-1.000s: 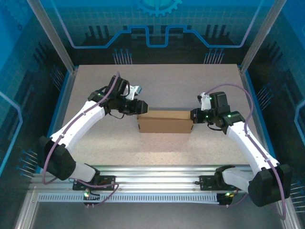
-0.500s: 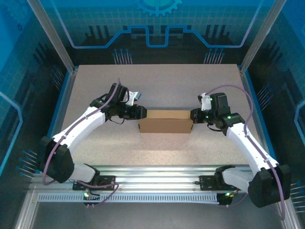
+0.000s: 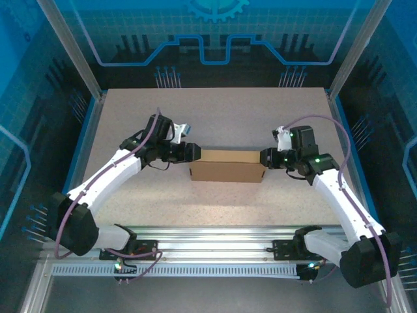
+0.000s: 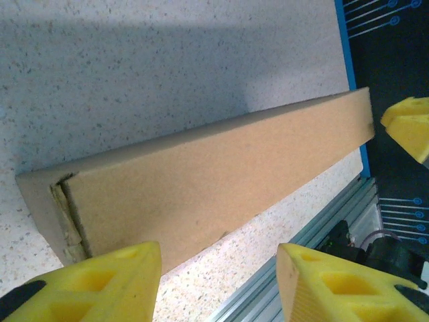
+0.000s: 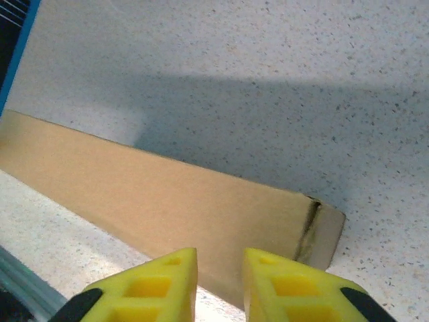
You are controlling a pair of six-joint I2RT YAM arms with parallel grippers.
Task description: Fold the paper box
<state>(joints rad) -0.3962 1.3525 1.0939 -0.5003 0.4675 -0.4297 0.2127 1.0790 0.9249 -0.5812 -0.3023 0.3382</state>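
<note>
The paper box is standing on its narrow side, so next my left gripper grasps it by its end corner (image 4: pixel 71 221) and then lays it down flat together with my right gripper.
The paper box (image 3: pixel 227 165) lies folded shut as a long brown block in the middle of the table. In the left wrist view the paper box (image 4: pixel 201 181) runs diagonally, with its tucked end flap at the near left. My left gripper (image 3: pixel 194 152) sits at the box's left end; the left gripper (image 4: pixel 218 258) is open, its yellow fingers (image 4: pixel 100 282) wide apart and empty. My right gripper (image 3: pixel 263 158) is at the box's right end. The right gripper (image 5: pixel 220 258) is open by a narrow gap just short of the paper box (image 5: pixel 167 201), holding nothing.
The speckled table (image 3: pixel 215 111) stretches behind the box. An aluminium rail (image 3: pixel 215 238) runs along the near edge, and blue-edged enclosure walls (image 3: pixel 88 130) stand on both sides. My right gripper's yellow finger (image 4: pixel 410 127) shows past the box's far end.
My left gripper came down from the box's top left corner and drew back slightly to the left. The box shifted a little to the right. The right arm barely moved.
</note>
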